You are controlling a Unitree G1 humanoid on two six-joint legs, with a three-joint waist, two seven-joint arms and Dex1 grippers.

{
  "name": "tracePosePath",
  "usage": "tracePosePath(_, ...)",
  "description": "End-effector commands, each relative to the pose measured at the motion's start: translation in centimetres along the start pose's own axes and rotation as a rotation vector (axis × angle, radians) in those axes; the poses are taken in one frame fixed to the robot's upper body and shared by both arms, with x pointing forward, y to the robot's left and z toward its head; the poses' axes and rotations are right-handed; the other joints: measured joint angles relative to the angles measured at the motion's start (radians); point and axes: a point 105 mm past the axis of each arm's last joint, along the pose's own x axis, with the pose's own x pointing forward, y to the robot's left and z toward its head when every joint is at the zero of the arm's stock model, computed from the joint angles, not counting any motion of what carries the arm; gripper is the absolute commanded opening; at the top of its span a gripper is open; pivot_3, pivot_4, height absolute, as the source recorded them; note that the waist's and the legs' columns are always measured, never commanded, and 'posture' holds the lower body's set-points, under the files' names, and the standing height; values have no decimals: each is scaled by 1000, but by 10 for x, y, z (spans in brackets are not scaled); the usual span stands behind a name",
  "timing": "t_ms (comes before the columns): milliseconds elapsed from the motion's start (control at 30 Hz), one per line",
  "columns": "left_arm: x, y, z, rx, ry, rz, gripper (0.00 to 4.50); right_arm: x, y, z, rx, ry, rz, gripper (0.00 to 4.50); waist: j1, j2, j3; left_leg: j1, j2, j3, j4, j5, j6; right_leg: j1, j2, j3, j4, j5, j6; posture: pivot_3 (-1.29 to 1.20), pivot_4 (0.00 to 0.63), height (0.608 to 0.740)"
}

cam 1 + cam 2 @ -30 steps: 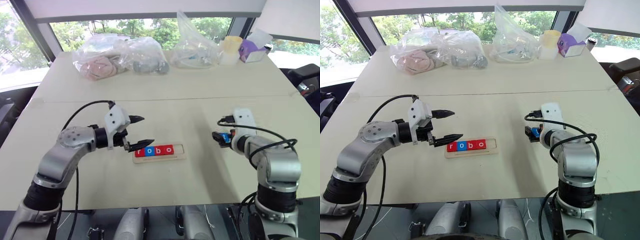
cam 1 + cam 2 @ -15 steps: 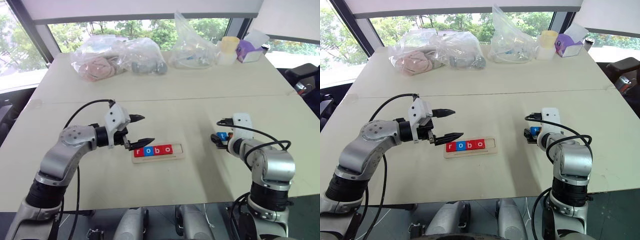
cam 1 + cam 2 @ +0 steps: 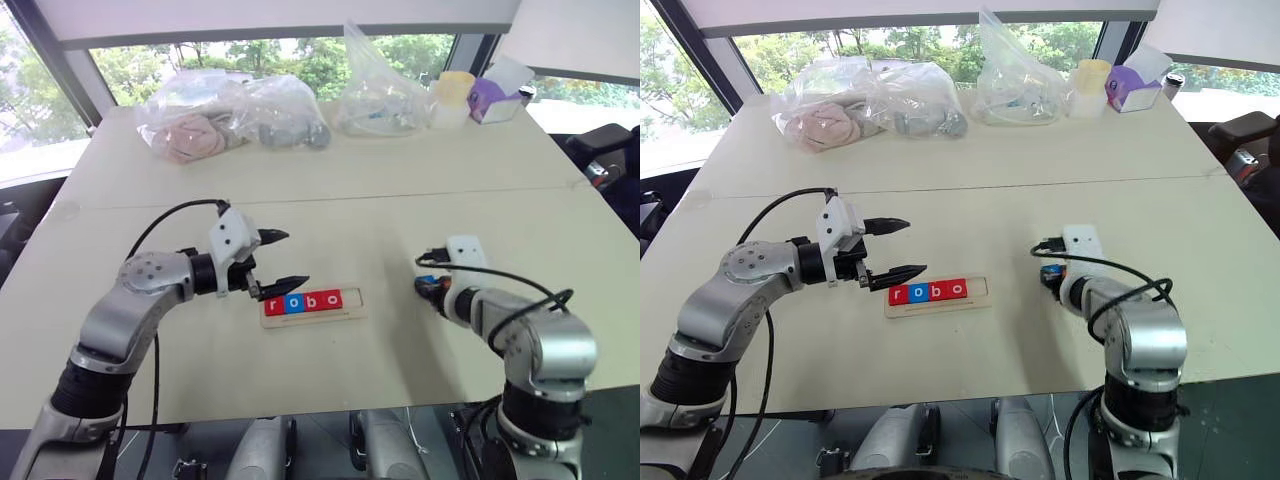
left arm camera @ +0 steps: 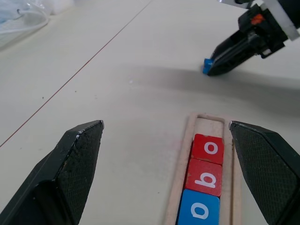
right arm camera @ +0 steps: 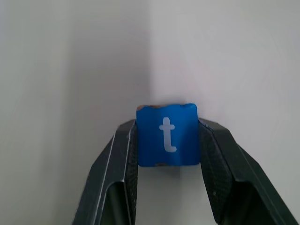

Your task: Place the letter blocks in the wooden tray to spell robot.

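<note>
My right gripper covers the blue t block's side facing the red o; next I set it down, then grip its far and near edges (image 5: 168, 107).
The wooden tray (image 3: 354, 306) lies on the table's middle with several letter blocks in its groove: red r (image 3: 275, 305), blue o (image 3: 295, 303), red b (image 3: 315, 301), red o (image 3: 335, 299). The groove's right end (image 4: 209, 125) is bare. My left gripper (image 3: 283, 261) hovers open just left of the tray, its fingers (image 4: 70, 173) wide apart. To the right of the tray, my right gripper (image 5: 166, 140) is shut on the blue t block (image 5: 166, 134), low at the table surface. The left wrist view also catches that blue block (image 4: 206, 65) at the right gripper's tip.
Clear plastic bags (image 3: 235, 112) with soft items lie along the table's far edge. A yellow cup (image 3: 455, 95) and a purple box (image 3: 490, 100) stand at the far right. A seam (image 3: 330, 195) crosses the pale table between the bags and the arms.
My right gripper has shifted left toward the tray, tipped lower and closed its fingers on the blue t block. The left gripper has stayed still and open.
</note>
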Motion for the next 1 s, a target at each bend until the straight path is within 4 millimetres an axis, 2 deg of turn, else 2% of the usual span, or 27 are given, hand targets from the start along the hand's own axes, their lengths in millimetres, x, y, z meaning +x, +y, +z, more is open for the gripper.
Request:
tracePosePath(33, 1, -4, 10, 39, -29, -18, 4500, -12, 20, 5, -26, -71, 70, 1543, 0, 0, 0, 0, 0, 0, 0, 0, 0, 0, 0, 0, 0, 0, 0, 0, 150, 725)
tracePosePath(167, 3, -4, 9, 41, -30, -27, 4500, -15, 24, 1, -32, -71, 65, 1543, 0, 0, 0, 0, 0, 0, 0, 0, 0, 0, 0, 0, 0, 0, 0, 0, 150, 725)
tracePosePath(467, 3, -5, 9, 46, -26, -42, 4500, -15, 14, -12, 11, -30, -5, 1543, 1, 0, 0, 0, 0, 0, 0, 0, 0, 0, 0, 0, -1, 0, 0, 0, 150, 725)
tracePosePath(600, 3, -5, 9, 48, -25, -44, 4500, -15, 13, -12, 14, -26, -12, 1543, 1, 0, 0, 0, 0, 0, 0, 0, 0, 0, 0, 0, -1, 0, -1, 0, 150, 725)
tracePosePath(700, 4, -5, 9, 47, -27, -45, 4500, -15, 16, -10, 5, -20, 19, 2709, 1, 0, 0, 0, 0, 0, 0, 0, 0, 0, 0, 0, -1, 0, 0, 0, 150, 725)
tracePosePath(800, 4, -5, 8, 47, -26, -44, 4500, -18, 23, -5, -46, -9, 108, 4263, 1, 0, 0, 0, 0, 0, 0, 0, 0, 0, 0, 0, -1, 0, 0, 0, 150, 725)
tracePosePath(867, 4, -5, 8, 47, -25, -43, 4500, -24, 26, 1, -131, 16, 200, 4394, 0, 0, 0, -1, 0, 0, 0, 0, 0, 0, 0, 0, -1, -1, -1, 0, 150, 725)
tracePosePath(1000, 4, -3, 8, 47, -26, -43, 4500, -50, 23, 37, -340, 0, 368, 4394, 1, 1, 1, -1, 0, 1, 1, 0, 1, 1, 0, -1, -2, -2, -3, 0, 150, 725)
